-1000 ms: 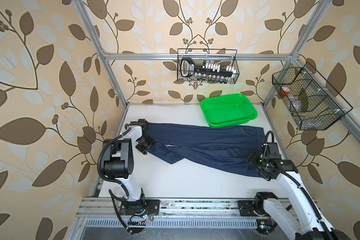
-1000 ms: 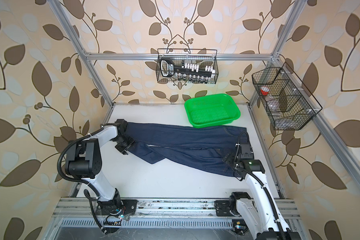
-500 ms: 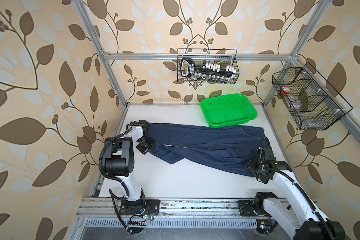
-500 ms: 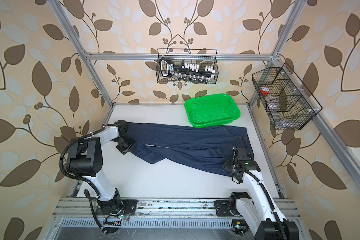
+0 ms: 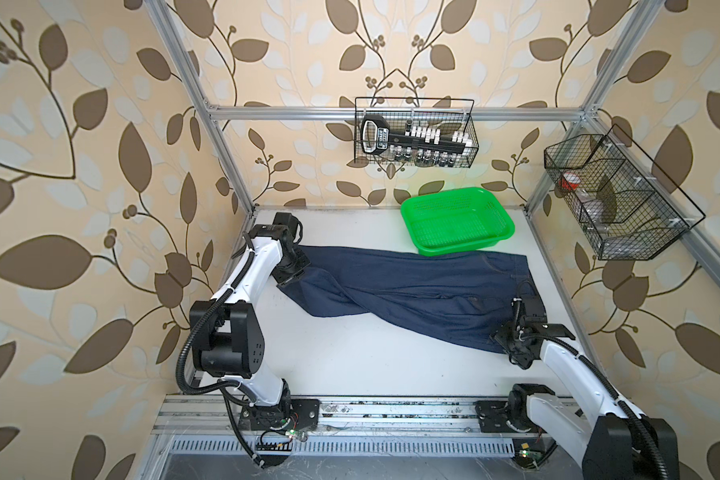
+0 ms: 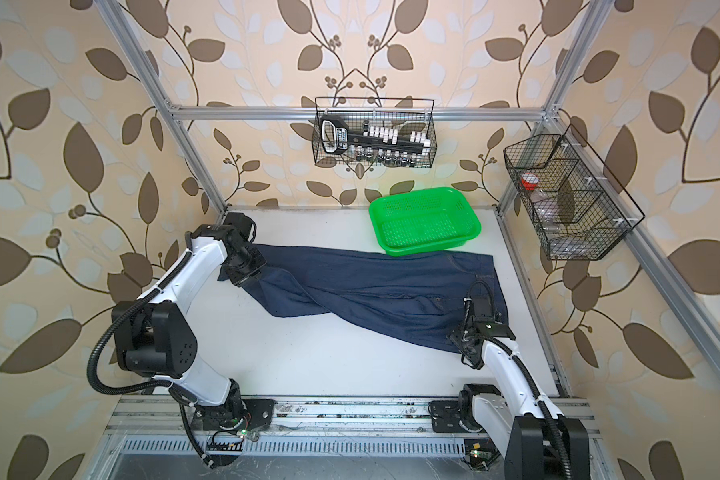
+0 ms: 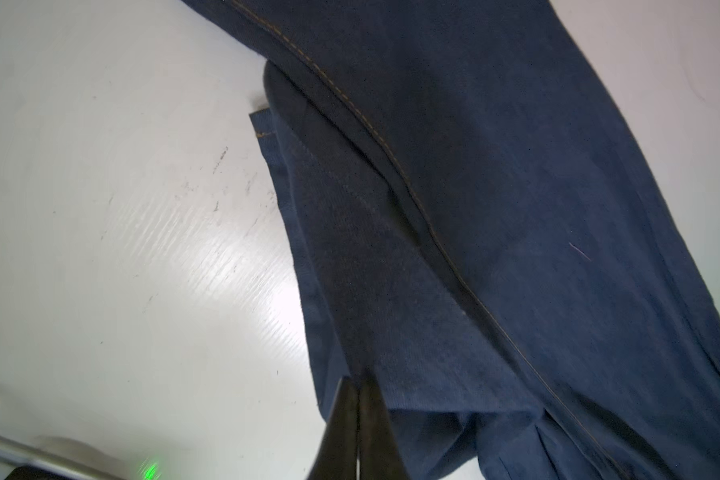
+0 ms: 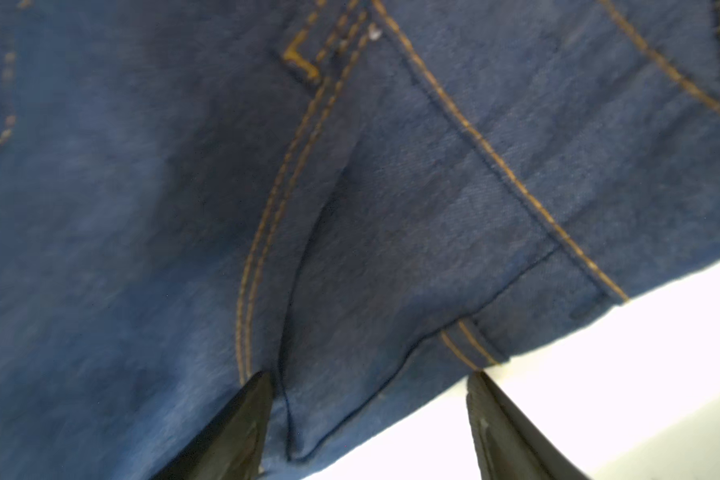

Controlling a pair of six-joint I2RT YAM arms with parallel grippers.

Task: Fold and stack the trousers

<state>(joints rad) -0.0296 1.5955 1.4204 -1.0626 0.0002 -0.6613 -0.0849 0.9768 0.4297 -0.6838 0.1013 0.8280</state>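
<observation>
The near leg is twisted against the far leg, so my left gripper needs to pull it clear, grab it by the hem [image 7: 262, 129] and pull it straight.
The dark navy trousers [image 5: 412, 286] [image 6: 371, 286] lie across the white table, legs to the left and waist to the right. My left gripper [image 5: 292, 277] [image 6: 246, 277] is at one leg. In the left wrist view it [image 7: 358, 386] is shut on the side of one leg of the trousers [image 7: 516, 208], away from the hem. My right gripper [image 5: 506, 338] [image 6: 460, 337] sits at the near waist corner. In the right wrist view it [image 8: 368, 376] is open, its fingers [image 8: 246, 415] astride the edge of the trousers [image 8: 184, 208] with tan stitching.
A bright green basket [image 5: 462, 248] [image 6: 429, 246] stands at the back, touching the trousers' far edge. A black wire rack [image 5: 414, 139] hangs on the back wall and another wire basket [image 5: 616, 199] on the right wall. Aluminium frame posts stand at the table's corners.
My left gripper has shut on the side of the leg. My right gripper has moved toward the near waist corner and its jaws have narrowed a little.
</observation>
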